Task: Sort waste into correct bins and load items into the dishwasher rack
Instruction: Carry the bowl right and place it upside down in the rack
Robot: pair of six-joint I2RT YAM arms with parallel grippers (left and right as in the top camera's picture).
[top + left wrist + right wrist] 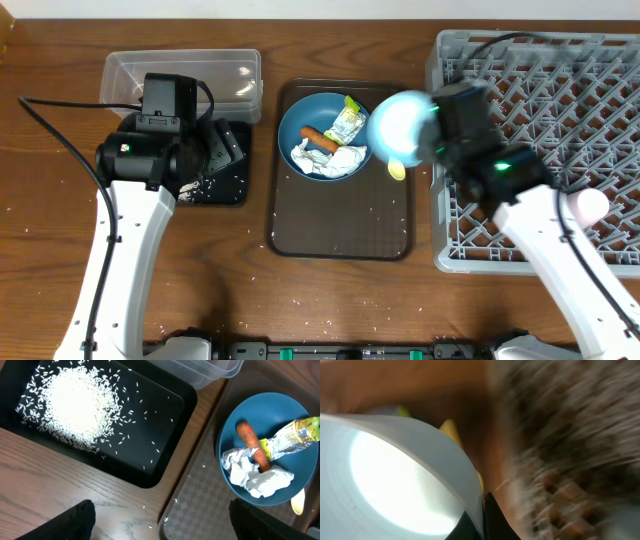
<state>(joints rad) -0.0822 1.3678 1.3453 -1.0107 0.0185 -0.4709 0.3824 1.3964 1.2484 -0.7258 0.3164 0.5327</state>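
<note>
Next, I set the light blue bowl down with my right gripper in the dishwasher rack's back corner [491, 89], next to the brown serving tray.
The light blue bowl [400, 128] hangs tilted over the right edge of the brown serving tray, and my right gripper [433, 135] is shut on its rim [482, 515]. The yellow spoon [397, 170] lies just under it. The dark-blue dish [322, 135] holds the sausage [250, 442], the crumpled tissue [255, 472] and the green-and-white wrapper [295, 437]. My left gripper [160, 525] is open and empty, high over the table between the black tray [170, 415] and the dish. A pile of rice [75, 405] lies in the black tray. The dishwasher rack [560, 90] stands on the right.
The clear tub [185, 75] sits behind the black tray at the back left. The brown serving tray [340, 225] lies in the middle under the dish. Loose rice grains [300, 290] dot the table. A pale pink cup [590, 205] rests in the rack near my right arm.
</note>
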